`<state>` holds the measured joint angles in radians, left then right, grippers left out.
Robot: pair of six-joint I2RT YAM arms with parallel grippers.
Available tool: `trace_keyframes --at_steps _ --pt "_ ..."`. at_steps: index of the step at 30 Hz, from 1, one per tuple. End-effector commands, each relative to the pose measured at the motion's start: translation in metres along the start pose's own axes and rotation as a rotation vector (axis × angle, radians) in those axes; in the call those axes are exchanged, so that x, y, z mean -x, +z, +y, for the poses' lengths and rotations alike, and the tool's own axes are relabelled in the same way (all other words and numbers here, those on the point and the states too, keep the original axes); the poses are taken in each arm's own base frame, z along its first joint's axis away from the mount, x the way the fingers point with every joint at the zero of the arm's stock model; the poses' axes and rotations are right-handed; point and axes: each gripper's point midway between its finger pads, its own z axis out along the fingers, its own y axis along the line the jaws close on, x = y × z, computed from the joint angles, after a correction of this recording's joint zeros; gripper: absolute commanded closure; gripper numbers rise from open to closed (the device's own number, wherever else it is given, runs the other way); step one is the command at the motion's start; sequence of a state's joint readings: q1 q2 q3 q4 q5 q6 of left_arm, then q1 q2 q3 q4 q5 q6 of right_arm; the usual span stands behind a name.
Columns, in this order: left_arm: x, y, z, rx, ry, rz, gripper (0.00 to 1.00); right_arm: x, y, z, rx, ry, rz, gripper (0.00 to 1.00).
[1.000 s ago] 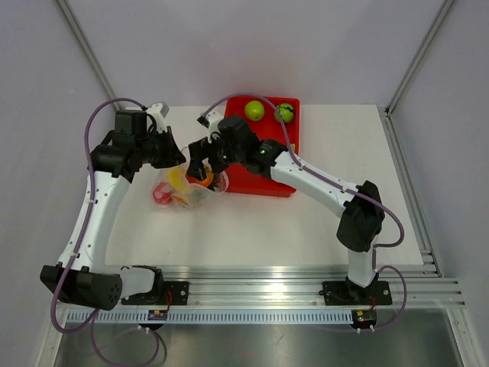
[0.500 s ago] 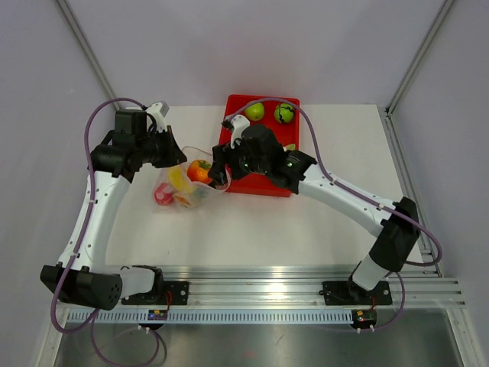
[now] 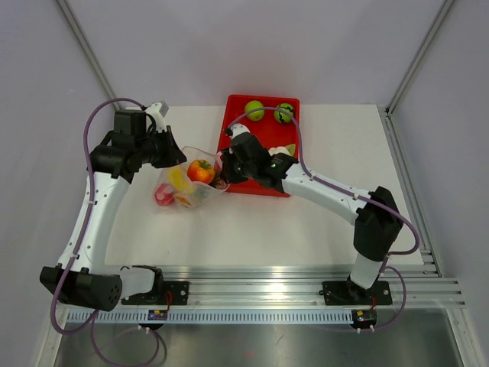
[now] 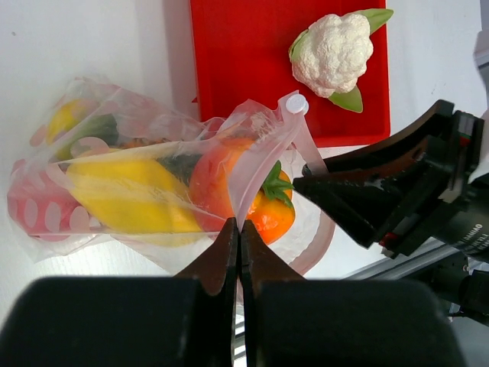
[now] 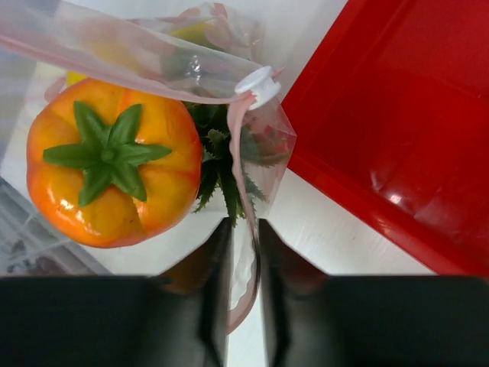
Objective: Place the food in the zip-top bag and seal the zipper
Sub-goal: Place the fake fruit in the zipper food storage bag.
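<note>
The orange fruit crowds the opening of the bag. Next, my left gripper grabs the bag's rim [image 5: 242, 172] beside the green leaves and lifts it to settle the food deeper.
The clear zip-top bag [image 3: 183, 191] lies left of the red tray, its mouth held up. My left gripper [image 4: 239, 229] is shut on the bag's back-left rim [image 4: 252, 164]. An orange fruit with a green calyx [image 5: 107, 172] sits in the mouth, beside yellow food [image 4: 130, 195] deeper in. My right gripper [image 5: 244, 225] stands at the bag's right corner with its jaws a narrow gap apart. The pink zipper strip [image 5: 237, 145] hangs between them, and its white slider [image 5: 256, 82] is just beyond. Two green fruits [image 3: 254, 111] and a cauliflower [image 4: 332, 52] remain on the tray.
The red tray [image 3: 260, 189] sits right behind the right gripper [image 3: 221, 177], its near-left rim close to the bag. The left gripper [image 3: 177, 157] hovers over the bag's back-left side. White table spreads in front of and to the right of the tray.
The right gripper left the orange fruit in the bag's mouth and drew back toward the tray. Its jaws then narrowed from wide open around the bag's right rim. The left arm has held still.
</note>
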<state>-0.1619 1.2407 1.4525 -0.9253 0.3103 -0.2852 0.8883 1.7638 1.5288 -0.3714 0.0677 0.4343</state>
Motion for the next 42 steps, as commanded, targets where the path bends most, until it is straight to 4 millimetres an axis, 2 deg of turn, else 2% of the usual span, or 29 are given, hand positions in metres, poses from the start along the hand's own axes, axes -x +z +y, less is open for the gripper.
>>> trace_keyframes --at_steps 1,2,3,7,8,11,15,16,18,19,22,23,25,27,29,30,33,34,38,39,41,42 --pt "0.019 -0.016 -0.015 -0.049 0.033 -0.096 1.00 0.018 -0.004 0.004 0.003 0.030 -0.055 0.80" --pt "0.019 -0.017 -0.015 -0.051 0.034 -0.097 1.00 0.024 -0.008 0.007 0.009 0.023 -0.065 0.87" --pt "0.019 -0.017 -0.016 -0.051 0.036 -0.100 1.00 0.028 -0.011 0.009 0.017 0.019 -0.071 1.00" --pt "0.031 -0.021 -0.017 -0.047 0.061 -0.131 1.00 0.056 -0.037 0.033 0.118 -0.027 -0.138 1.00" --pt "0.040 -0.022 -0.019 -0.041 0.070 -0.146 1.00 0.064 -0.047 0.040 0.149 -0.028 -0.158 1.00" --pt "0.058 -0.027 -0.019 -0.013 0.083 -0.172 1.00 0.073 -0.065 0.057 0.229 -0.012 -0.167 1.00" --pt "0.077 -0.035 -0.019 0.019 0.098 -0.226 0.99 0.066 -0.080 0.067 0.283 0.085 -0.153 1.00" --pt "0.079 -0.036 -0.016 0.038 0.097 -0.230 0.96 0.057 -0.077 0.064 0.272 0.139 -0.135 1.00" --pt "0.081 -0.034 -0.014 0.048 0.101 -0.223 0.88 0.055 -0.085 0.066 0.258 0.211 -0.149 1.00" --pt "0.082 -0.034 -0.015 0.045 0.103 -0.223 0.86 0.047 -0.083 0.063 0.241 0.237 -0.138 1.00" --pt "0.079 -0.033 -0.018 0.025 0.103 -0.212 0.68 0.041 -0.091 0.064 0.227 0.307 -0.151 1.00" --pt "0.078 -0.033 -0.018 0.022 0.104 -0.209 0.59 0.041 -0.092 0.064 0.227 0.321 -0.155 1.00" --pt "0.076 -0.036 -0.019 0.017 0.108 -0.211 0.49 0.035 -0.090 0.063 0.222 0.356 -0.142 1.00" --pt "0.075 -0.041 -0.020 0.019 0.112 -0.219 0.45 0.029 -0.084 0.065 0.225 0.371 -0.117 1.00" --pt "0.074 -0.051 -0.024 0.005 0.126 -0.236 0.47 0.025 -0.077 0.067 0.234 0.365 -0.099 1.00" --pt "0.071 -0.054 -0.028 -0.015 0.129 -0.233 0.54 0.026 -0.074 0.068 0.232 0.368 -0.098 1.00" --pt "0.061 -0.064 -0.039 -0.068 0.137 -0.225 0.63 0.035 -0.069 0.074 0.238 0.354 -0.108 1.00" --pt "0.055 -0.067 -0.041 -0.083 0.136 -0.220 0.67 0.032 -0.066 0.078 0.252 0.347 -0.085 1.00" --pt "0.032 -0.079 -0.050 -0.131 0.158 -0.198 0.70 0.050 -0.066 0.089 0.277 0.340 -0.109 1.00" --pt "0.029 -0.083 -0.055 -0.154 0.174 -0.203 0.71 0.061 -0.069 0.093 0.286 0.334 -0.130 1.00" --pt "0.021 -0.091 -0.067 -0.193 0.224 -0.211 0.71 0.064 -0.062 0.094 0.273 0.324 -0.128 1.00" --pt "0.016 -0.099 -0.072 -0.212 0.249 -0.217 0.71 0.074 -0.065 0.098 0.282 0.318 -0.146 1.00"
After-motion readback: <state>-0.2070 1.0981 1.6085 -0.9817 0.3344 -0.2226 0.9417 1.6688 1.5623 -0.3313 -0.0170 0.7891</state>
